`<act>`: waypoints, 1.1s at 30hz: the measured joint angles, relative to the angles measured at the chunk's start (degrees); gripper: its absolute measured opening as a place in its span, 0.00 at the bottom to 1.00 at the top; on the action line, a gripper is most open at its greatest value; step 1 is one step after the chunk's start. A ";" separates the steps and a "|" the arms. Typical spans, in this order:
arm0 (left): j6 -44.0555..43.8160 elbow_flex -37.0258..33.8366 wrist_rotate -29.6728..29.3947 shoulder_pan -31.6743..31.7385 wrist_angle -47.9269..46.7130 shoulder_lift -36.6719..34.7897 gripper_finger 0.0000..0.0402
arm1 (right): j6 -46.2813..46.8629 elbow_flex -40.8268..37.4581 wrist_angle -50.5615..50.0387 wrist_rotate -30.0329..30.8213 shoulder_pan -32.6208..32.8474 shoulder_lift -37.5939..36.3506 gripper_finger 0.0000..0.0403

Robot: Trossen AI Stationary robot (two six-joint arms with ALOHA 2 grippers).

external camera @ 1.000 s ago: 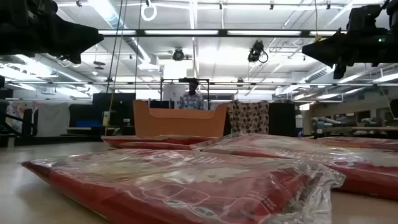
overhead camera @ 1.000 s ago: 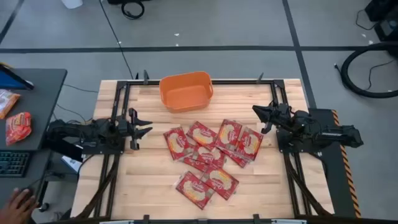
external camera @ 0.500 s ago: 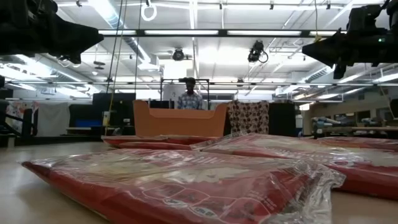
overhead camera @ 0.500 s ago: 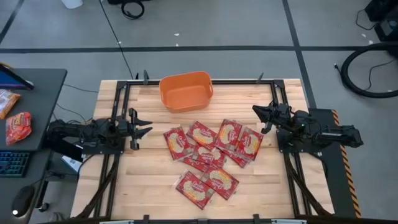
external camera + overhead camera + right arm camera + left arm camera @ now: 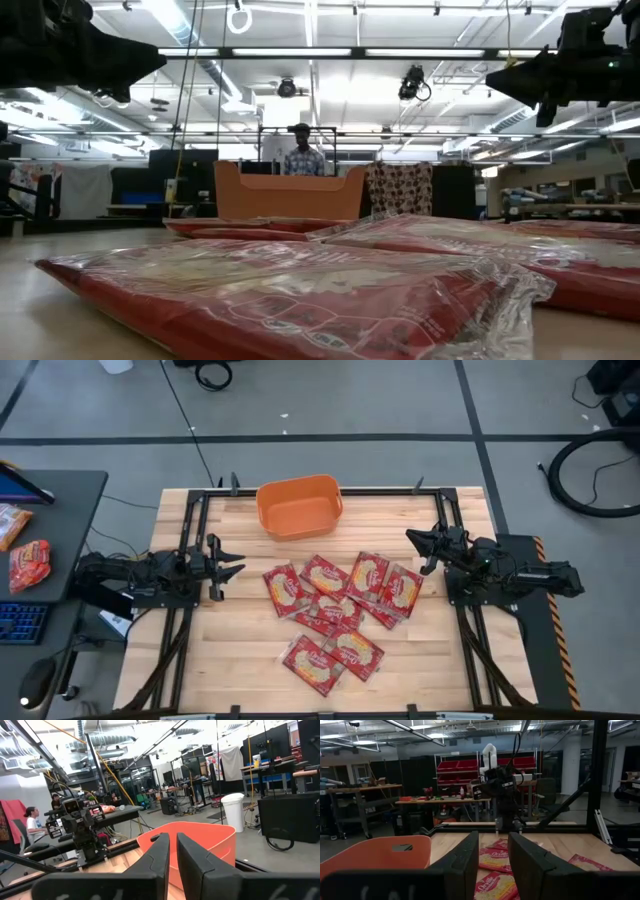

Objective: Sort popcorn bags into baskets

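The red popcorn bag closest to my left gripper will be gripped by it on the outer long edge (image 5: pixel 273 594), at the side of the cluster that faces that gripper.
Several red popcorn bags (image 5: pixel 340 605) lie flat in an overlapping cluster on the middle of the wooden table; they also fill the low view's foreground (image 5: pixel 290 290). The orange basket (image 5: pixel 299 506) stands at the far edge, with nothing showing inside it. My left gripper (image 5: pixel 234 563) hovers open, left of the cluster, pointing at it; the bags (image 5: pixel 495 860) and the basket (image 5: pixel 375 855) show past its fingers. My right gripper (image 5: pixel 408 536) hovers shut to the right of the cluster, pointing toward the basket (image 5: pixel 200 845).
Black frame rails (image 5: pixel 190 530) run along the table's left and right sides. A side desk to the left carries two more red packets (image 5: pixel 28 565) and a keyboard. A person (image 5: pixel 300 160) stands in the room beyond the basket. Bare wood lies left of the cluster.
A person's hand at the side desk's near corner has drawn out of view. Both arms and the bags have kept still.
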 joint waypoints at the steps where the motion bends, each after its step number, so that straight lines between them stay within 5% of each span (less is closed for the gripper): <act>1: 0.00 0.00 0.00 0.02 0.00 -0.02 0.27 | 0.00 0.00 0.00 0.02 -0.02 0.00 0.10; 18: -0.89 0.00 0.00 0.02 0.02 -0.02 0.27 | 0.00 0.01 0.00 0.02 -0.01 -0.01 0.10; 25: -26.82 0.00 0.07 -0.02 0.32 0.00 0.27 | 0.00 0.00 0.01 0.02 0.00 0.00 0.10; 33: -29.72 0.00 0.07 0.00 -2.67 0.02 0.27 | 0.00 0.00 0.00 0.02 0.00 -0.01 0.10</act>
